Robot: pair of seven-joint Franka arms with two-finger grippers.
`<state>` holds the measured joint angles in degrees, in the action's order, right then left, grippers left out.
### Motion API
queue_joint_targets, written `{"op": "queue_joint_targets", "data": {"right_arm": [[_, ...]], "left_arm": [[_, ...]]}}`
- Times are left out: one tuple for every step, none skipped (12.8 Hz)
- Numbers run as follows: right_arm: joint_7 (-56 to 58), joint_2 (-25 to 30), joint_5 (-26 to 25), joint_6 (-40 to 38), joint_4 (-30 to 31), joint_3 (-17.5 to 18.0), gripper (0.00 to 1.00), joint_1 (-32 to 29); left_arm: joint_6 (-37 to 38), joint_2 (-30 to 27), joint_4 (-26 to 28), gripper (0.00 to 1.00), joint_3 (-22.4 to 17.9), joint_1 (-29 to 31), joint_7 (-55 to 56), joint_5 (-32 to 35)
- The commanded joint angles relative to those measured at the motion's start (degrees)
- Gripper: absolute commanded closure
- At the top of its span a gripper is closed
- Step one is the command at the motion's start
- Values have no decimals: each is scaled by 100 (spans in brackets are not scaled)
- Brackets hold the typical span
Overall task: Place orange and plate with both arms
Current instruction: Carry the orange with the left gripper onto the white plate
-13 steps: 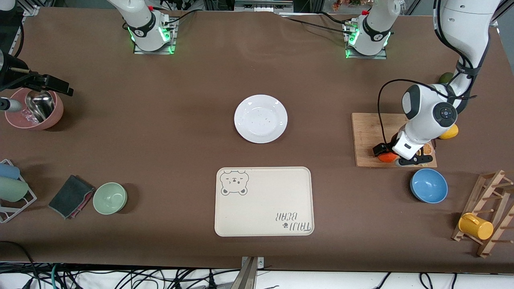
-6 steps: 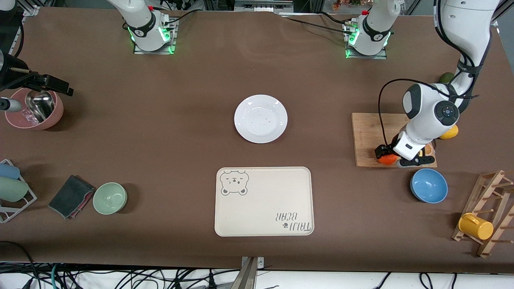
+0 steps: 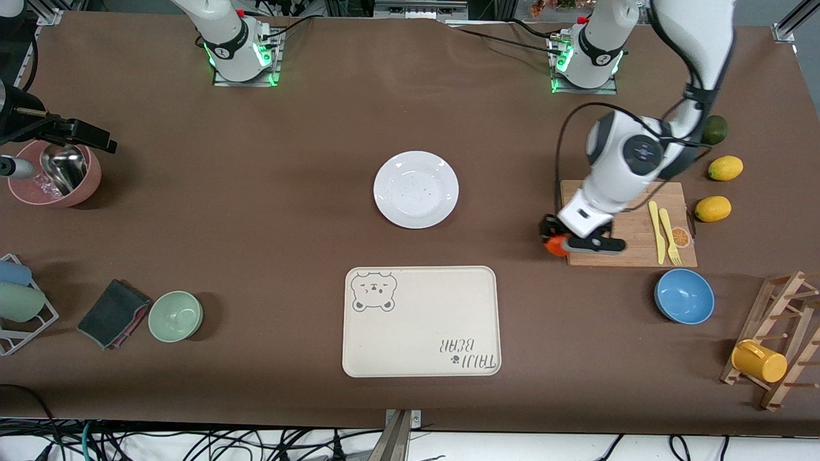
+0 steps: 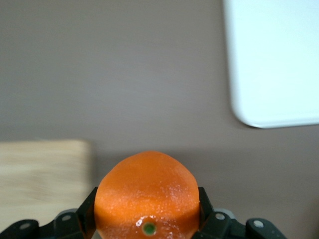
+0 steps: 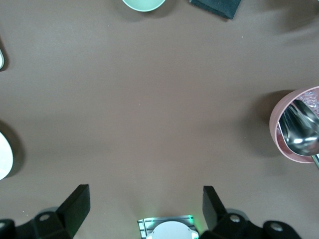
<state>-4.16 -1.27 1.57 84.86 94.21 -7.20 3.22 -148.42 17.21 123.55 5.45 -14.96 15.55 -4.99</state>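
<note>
Next, my left gripper lets go of the orange in the middle of the bare white plate (image 3: 415,192).
The orange (image 3: 555,246) is gripped between the fingers of my left gripper (image 3: 556,243), which holds it just over the cutting board's corner at the end toward the plate. In the left wrist view the orange (image 4: 148,191) fills the space between the black fingers of that gripper (image 4: 147,211). The white plate (image 3: 416,189) lies bare in the middle of the table, farther from the front camera than the tray. My right gripper (image 5: 144,204) is open and empty, high over the table by the right arm's base. The plate's rim (image 5: 2,157) shows in the right wrist view.
The cream bear tray (image 3: 421,321) lies nearer than the plate; its corner (image 4: 274,59) shows in the left wrist view. The wooden board (image 3: 631,224) holds yellow cutlery. Two lemons (image 3: 713,209), a blue bowl (image 3: 684,296), a pink bowl (image 3: 54,173) and a green bowl (image 3: 175,315) stand around.
My left gripper has carried the orange off the board's near part toward the plate's side, to the board's corner. The lemons and cutlery now show. The right arm waits unmoved.
</note>
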Motion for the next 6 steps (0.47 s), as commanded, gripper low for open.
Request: {"op": "queue_joint_targets", "data": {"right_arm": [[38,13,1,-57,-26,-10,0,-5],[38,13,1,-57,-26,-10,0,-5],[38,13,1,-57,-26,-10,0,-5],[38,13,1,-57,-26,-10,0,-5],[38,13,1,-57,-26,-10,0,-5],[38,13,1,-57,-26,-10,0,-5]], "left_arm": [[147,-112,-58,100,-105,-891,875,-458],[147,-60,-146,100,-105,-1199,1149,-459],[147,45,-260,100,-105,-1463,1282,-476],[147,159,-409,100,-97,-1692,1440,-477],[147,247,-532,100,-97,-1955,1755,-477],[138,370,-707,100,-97,-2245,2141,-459]]}}
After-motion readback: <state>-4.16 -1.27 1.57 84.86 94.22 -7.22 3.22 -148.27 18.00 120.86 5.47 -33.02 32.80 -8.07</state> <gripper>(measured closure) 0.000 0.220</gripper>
